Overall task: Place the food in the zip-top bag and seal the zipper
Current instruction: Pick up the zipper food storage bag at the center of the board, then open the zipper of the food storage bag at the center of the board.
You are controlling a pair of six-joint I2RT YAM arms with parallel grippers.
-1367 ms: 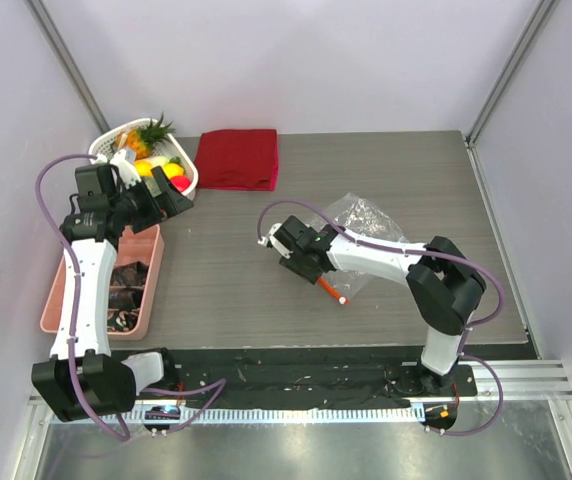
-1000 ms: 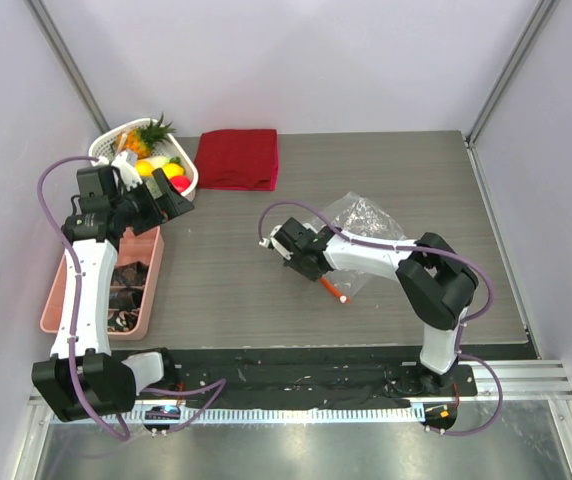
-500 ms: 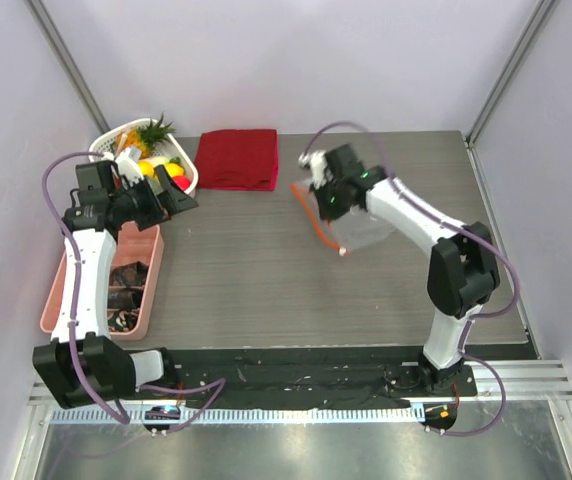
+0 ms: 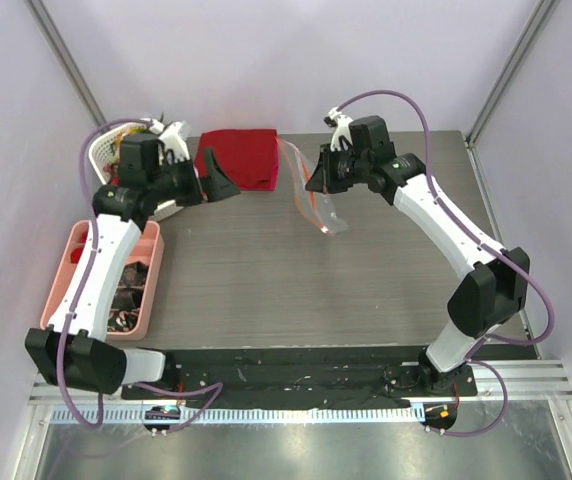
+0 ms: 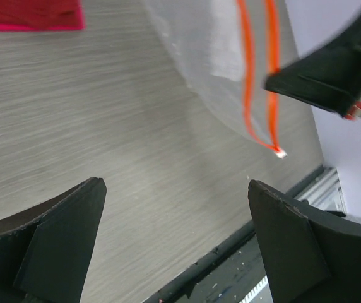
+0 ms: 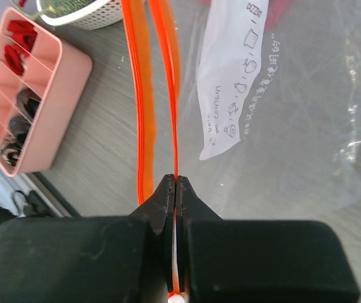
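Next, I take the bag's other orange piece (image 6: 144, 120) with my left gripper before my right gripper regrips, as the bag hangs by one orange piece from my right gripper alone.
My right gripper (image 4: 316, 183) is shut on one lip of the zipper (image 6: 169, 88) and holds the clear zip-top bag (image 4: 324, 208) up off the table, near the back middle. The other orange lip (image 6: 137, 107) hangs apart from it, so the mouth gapes a little. The bag (image 6: 294, 132) carries a white printed label. My left gripper (image 4: 218, 186) is open and holds nothing, to the left of the bag, with its fingers pointing towards it. In the left wrist view the bag (image 5: 212, 57) and its zipper (image 5: 246, 88) hang ahead of the open gripper (image 5: 175, 184). My left arm hides most of the food.
A folded dark red cloth (image 4: 238, 158) lies at the back, between the two grippers. The white basket (image 4: 100, 150) stands at the back left, mostly behind my left arm. A pink compartment tray (image 4: 142, 300) lies along the left edge.
My right gripper has shut on the zipper and carried the bag up off the table towards the back. My left arm has swung from the basket to the right, towards the bag.
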